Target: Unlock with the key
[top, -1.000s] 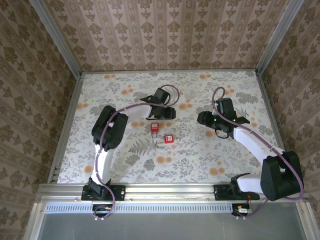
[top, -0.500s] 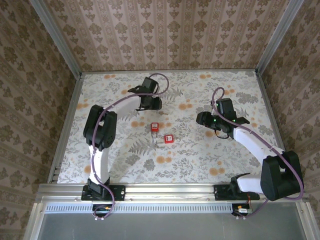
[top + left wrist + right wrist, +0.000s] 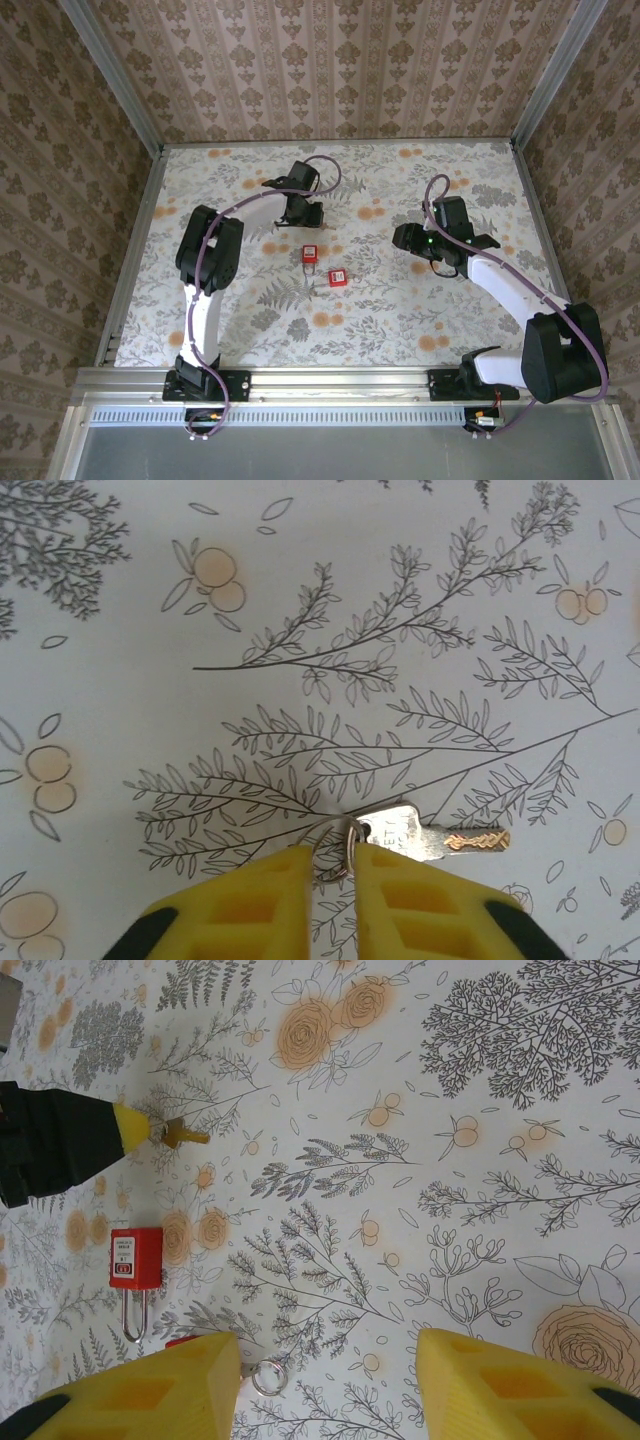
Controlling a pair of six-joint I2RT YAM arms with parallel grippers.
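Note:
The left gripper's fingers hold only the key's ring, leaving the blade free to swing, so the robot should open them and grip closer to the key's head (image 3: 388,830) before lifting.
A silver key (image 3: 400,832) with a gold blade lies flat on the flowered table, its ring (image 3: 322,832) standing upright between my left gripper's yellow fingers. The left gripper (image 3: 333,852) is not yet shut on that ring. In the right wrist view the key's blade (image 3: 187,1137) pokes out past the left gripper's yellow tip (image 3: 132,1126). A red padlock (image 3: 311,253) with a steel shackle lies mid-table, in front of the left gripper (image 3: 302,212). My right gripper (image 3: 424,243) hovers to the padlock's right, open with nothing between its fingers.
A second small red block (image 3: 338,277) lies just right of the padlock (image 3: 136,1258). A loose metal ring (image 3: 268,1377) shows beside it, close to my right gripper's left finger (image 3: 160,1390). Patterned walls enclose the table on three sides.
The left arm swung back and left, away from above the padlock, and its jaws are still apart around the key's ring. The right arm has stayed put.

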